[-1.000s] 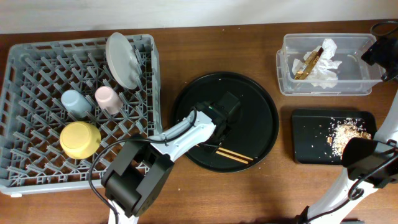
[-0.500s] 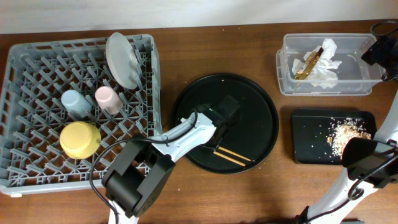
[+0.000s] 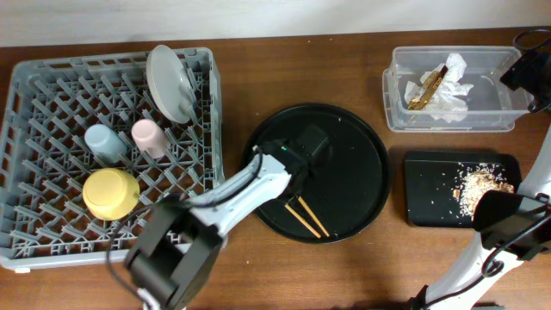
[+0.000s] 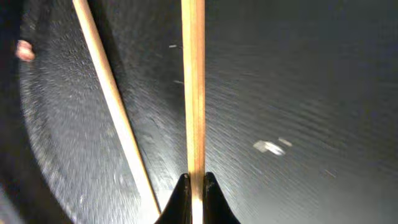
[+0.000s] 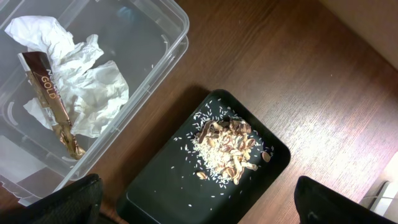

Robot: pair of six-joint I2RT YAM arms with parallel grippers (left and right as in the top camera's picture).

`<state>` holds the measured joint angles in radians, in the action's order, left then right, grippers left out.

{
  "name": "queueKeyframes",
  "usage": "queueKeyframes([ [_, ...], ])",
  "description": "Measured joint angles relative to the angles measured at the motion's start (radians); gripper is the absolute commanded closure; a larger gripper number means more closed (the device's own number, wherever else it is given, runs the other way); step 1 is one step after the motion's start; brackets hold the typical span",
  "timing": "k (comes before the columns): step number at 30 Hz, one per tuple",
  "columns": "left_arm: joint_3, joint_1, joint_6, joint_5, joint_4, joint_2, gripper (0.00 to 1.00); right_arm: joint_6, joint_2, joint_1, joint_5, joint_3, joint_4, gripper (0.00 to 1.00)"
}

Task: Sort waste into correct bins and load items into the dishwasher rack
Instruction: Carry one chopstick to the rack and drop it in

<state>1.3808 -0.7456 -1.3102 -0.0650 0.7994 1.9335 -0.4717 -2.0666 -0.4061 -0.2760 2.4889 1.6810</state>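
Observation:
Next, I let go of the chopstick with my left gripper in the grey dishwasher rack (image 3: 207, 157), along the rack's edge nearest the round black tray.
My left gripper (image 3: 290, 199) is over the large round black tray (image 3: 357, 146). In the left wrist view it (image 4: 193, 186) is shut on one wooden chopstick (image 4: 193, 93). The second chopstick (image 4: 112, 106) lies loose beside it on the tray. Overhead, both chopsticks (image 3: 307, 217) run diagonally towards the tray's front. My right gripper (image 5: 199, 208) is open and empty, high above the black rectangular tray (image 5: 161, 186) with the food scraps (image 5: 227, 146). The clear tub (image 5: 177, 31) holds the napkin (image 5: 93, 93) and the wrapper (image 5: 50, 93).
The grey dishwasher rack (image 3: 52, 86) at the left holds the grey plate (image 3: 168, 82), blue cup (image 3: 102, 140), pink cup (image 3: 148, 136) and yellow bowl (image 3: 110, 193). The tub (image 3: 396, 112) and rectangular tray (image 3: 430, 189) stand at the right. My left arm crosses the rack's front right corner.
The chopsticks have swung from nearly level to a steeper diagonal and shifted left on the round tray. My left arm has moved slightly left. The right arm has not moved.

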Motion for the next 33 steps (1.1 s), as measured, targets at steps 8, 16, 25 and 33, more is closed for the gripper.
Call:
queueKeyframes([
  [8,0.001,0.078,0.283,-0.023,0.000,-0.296,0.99,0.000,0.000,0.000,0.000,0.000,0.000,0.01],
  [16,0.002,0.323,0.765,-0.120,0.002,-0.404,1.00,0.000,0.000,0.000,0.000,0.000,0.000,0.01],
  [25,0.002,0.468,1.213,-0.142,-0.158,-0.353,1.00,0.000,0.000,0.000,0.000,0.000,0.000,0.01],
  [33,0.002,0.525,1.262,-0.153,-0.188,-0.221,1.00,0.000,0.000,0.000,0.000,0.000,0.000,0.01],
])
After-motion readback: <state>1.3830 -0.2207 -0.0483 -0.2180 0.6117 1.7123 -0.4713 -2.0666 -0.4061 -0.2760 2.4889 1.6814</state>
